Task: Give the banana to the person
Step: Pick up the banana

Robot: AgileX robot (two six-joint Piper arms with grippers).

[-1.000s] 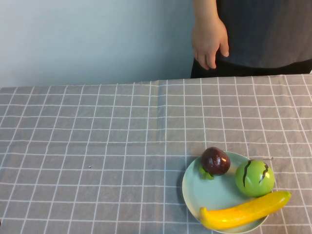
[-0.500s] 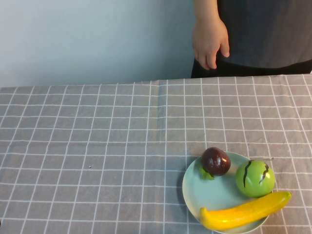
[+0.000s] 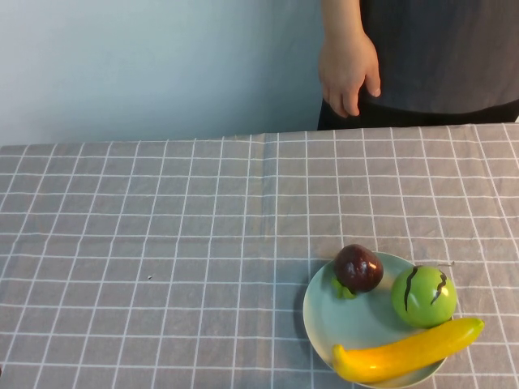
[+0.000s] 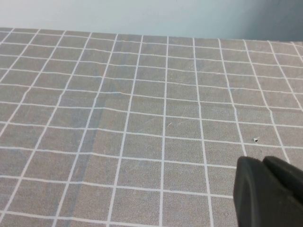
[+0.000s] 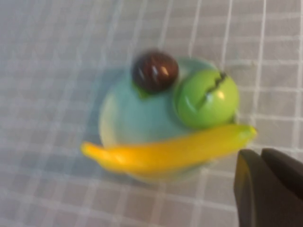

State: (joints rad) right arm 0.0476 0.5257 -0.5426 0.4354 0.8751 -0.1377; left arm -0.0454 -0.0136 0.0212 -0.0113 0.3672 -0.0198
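Next, my right gripper needs to go to the middle of the yellow banana [image 3: 410, 353] [image 5: 173, 152] on the plate and close there, between its two ends.
The yellow banana [image 3: 405, 352] lies across the near edge of a pale blue plate [image 3: 318, 312] at the table's near right. It also shows in the right wrist view [image 5: 165, 151]. The person [image 3: 438, 49] stands behind the table's far edge at the right, hand [image 3: 347, 69] hanging down and empty. My right gripper [image 5: 260, 155] is shut and empty, hovering above the table beside the banana's greenish tip. My left gripper [image 4: 261, 161] is shut and empty over bare tablecloth. Neither gripper shows in the high view.
A round green fruit [image 3: 423, 296] with dark slits and a small dark-purple fruit [image 3: 359, 267] share the plate; both show in the right wrist view, green [image 5: 206, 98] and purple [image 5: 155, 71]. A grey checked cloth [image 3: 162, 243] covers the table.
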